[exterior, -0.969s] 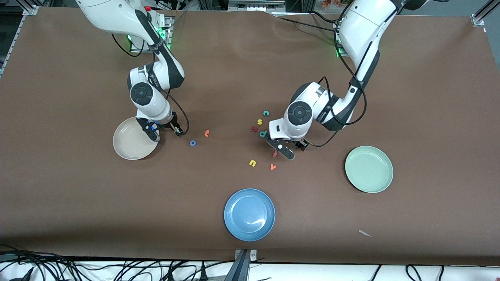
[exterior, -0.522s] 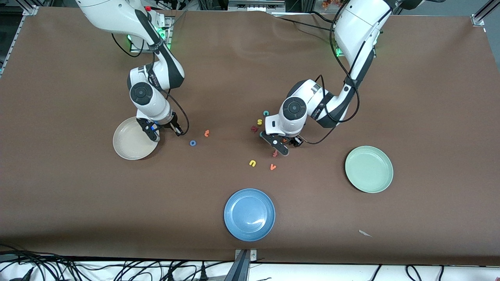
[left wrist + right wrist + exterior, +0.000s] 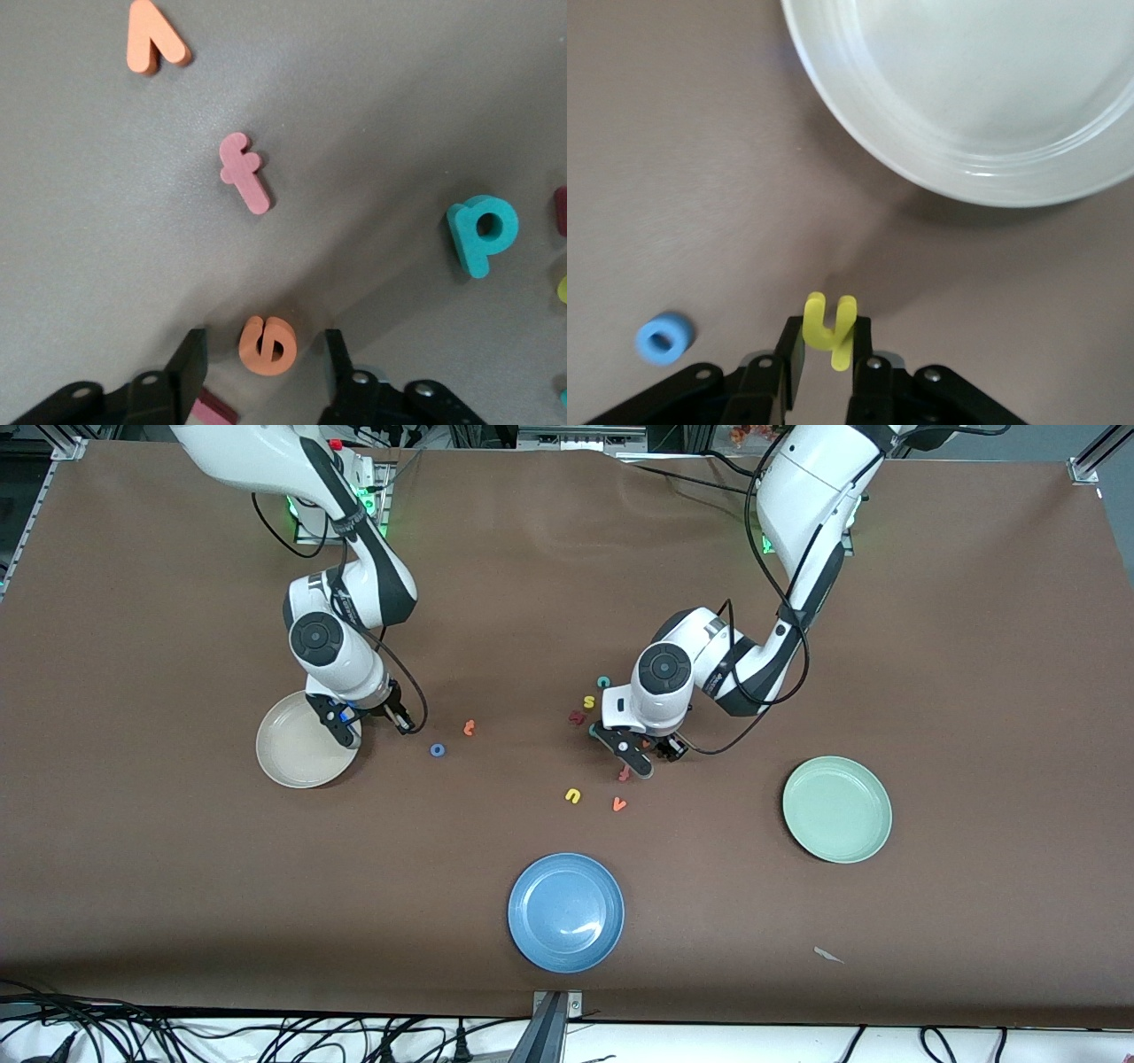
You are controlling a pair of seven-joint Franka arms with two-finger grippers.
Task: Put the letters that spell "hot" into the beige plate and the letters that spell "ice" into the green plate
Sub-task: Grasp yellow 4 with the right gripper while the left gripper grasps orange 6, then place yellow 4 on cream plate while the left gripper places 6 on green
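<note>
The yellow h, now upside down in my right wrist view beside the beige plate, will go down from my right gripper just past the middle of the beige plate [image 3: 290, 733], away from the blue o.
My right gripper [image 3: 374, 728] is beside the beige plate [image 3: 282, 760], shut on the yellow h [image 3: 830, 332], which stands upright between its fingers. The blue o [image 3: 437, 750] and orange t [image 3: 469, 728] lie on the table toward the middle. My left gripper [image 3: 656, 753] is down among the letter cluster, open, one finger on each side of the orange e [image 3: 266, 345] with gaps on both sides. The teal c [image 3: 603, 683] and the dark red i [image 3: 576, 716] lie in that cluster. The green plate [image 3: 837, 809] sits toward the left arm's end.
A blue plate [image 3: 566, 911] lies nearest the front camera. Other letters lie by my left gripper: reddish f [image 3: 245, 173], orange v [image 3: 152, 40], teal p [image 3: 483, 232], yellow u [image 3: 573, 795] and yellow s [image 3: 588, 702]. A paper scrap [image 3: 827, 955] lies near the front edge.
My left gripper moved from beside the f toward the cluster and now straddles the orange e, fingers narrower. My right gripper's fingers closed on the yellow h.
</note>
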